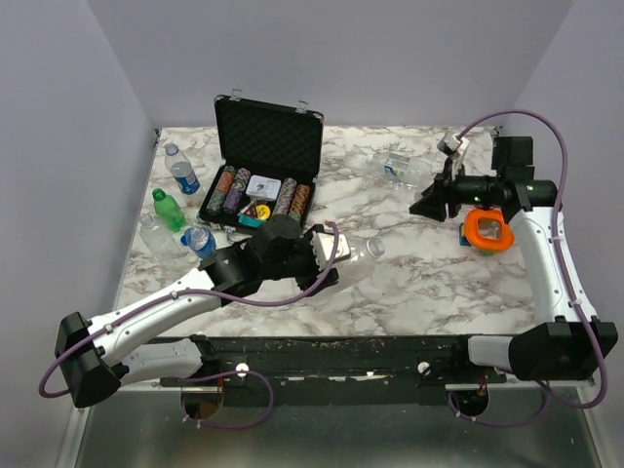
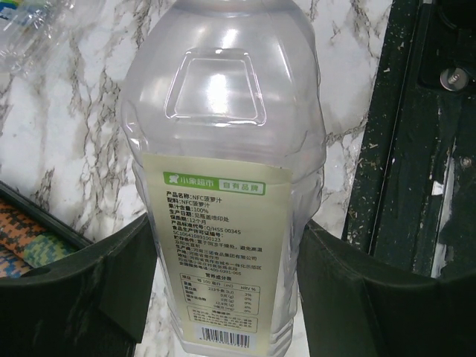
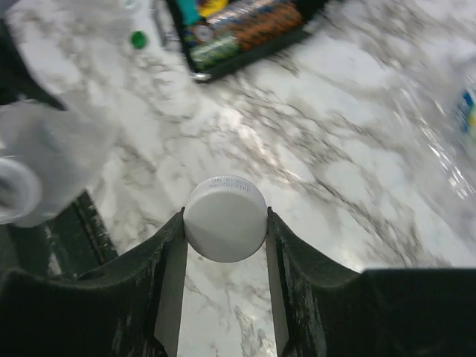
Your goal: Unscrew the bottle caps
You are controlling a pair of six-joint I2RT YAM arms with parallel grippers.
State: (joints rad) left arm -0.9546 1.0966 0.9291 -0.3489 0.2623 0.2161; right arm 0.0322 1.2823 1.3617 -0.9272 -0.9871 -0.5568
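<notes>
Next, my right gripper lets go of the white bottle cap on the marble [image 1: 455, 186], in between the clear bottle that is lying down and the orange ring.
My left gripper [image 2: 227, 297] is shut on a clear bottle [image 2: 223, 134] with a pale label, its fingers pressing both sides. In the top view this bottle [image 1: 357, 250] lies level over the table's middle, neck pointing right, beyond the left gripper [image 1: 330, 253]. My right gripper [image 3: 225, 223] is shut on a white bottle cap [image 3: 225, 219], held clear above the marble. It hangs at the right of the table [image 1: 422, 205], apart from the bottle. The held bottle [image 3: 44, 156] shows blurred at the left of the right wrist view, its mouth uncapped.
An open black chip case [image 1: 263, 161] stands at the back. Several small bottles [image 1: 180, 174] cluster at the left, one of them green [image 1: 168, 210]. Another clear bottle [image 1: 402, 167] lies at the back right. An orange ring [image 1: 487, 231] sits by the right arm.
</notes>
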